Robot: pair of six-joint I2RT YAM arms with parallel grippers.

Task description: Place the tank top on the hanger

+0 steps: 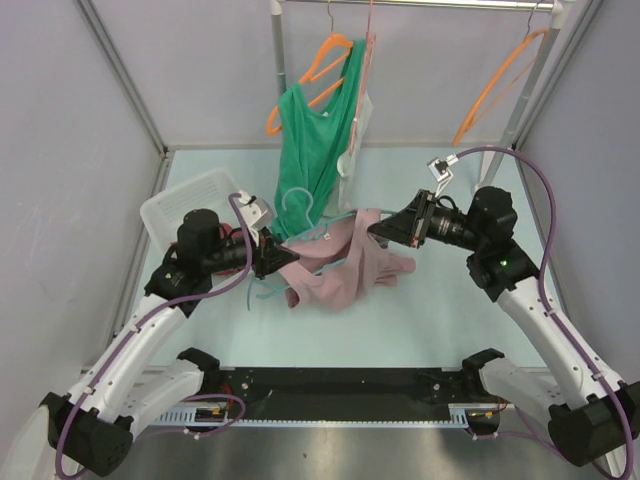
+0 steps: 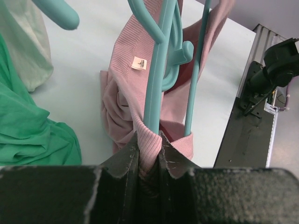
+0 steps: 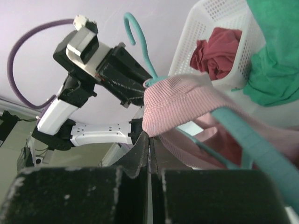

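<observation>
The pink strap's edge is all that my right gripper has, so it should open and grip the strap together with the hanger's arm [image 3: 229, 122] before it lifts the hanger.
The pink tank top [image 1: 340, 272] lies bunched in the middle of the table, lifted at both sides. The teal hanger [image 1: 298, 203] runs through it, with its hook sticking out towards the back left. My left gripper [image 1: 283, 258] is shut on a ribbed pink strap [image 2: 148, 140] together with the hanger's arm [image 2: 156, 79]. My right gripper [image 1: 376, 230] is shut, and the tank top's ribbed edge [image 3: 177, 100] meets its tips [image 3: 150, 136]. The hanger's arm [image 3: 247, 135] crosses under that fabric, and the hook [image 3: 138, 37] stands up beyond it.
A white basket [image 1: 185, 205] with a dark red cloth [image 3: 217, 51] sits at the back left. A green tank top [image 1: 320, 140] hangs on an orange hanger from the rear rail and trails onto the table [image 2: 28, 126]. Another orange hanger [image 1: 495, 85] hangs at the right.
</observation>
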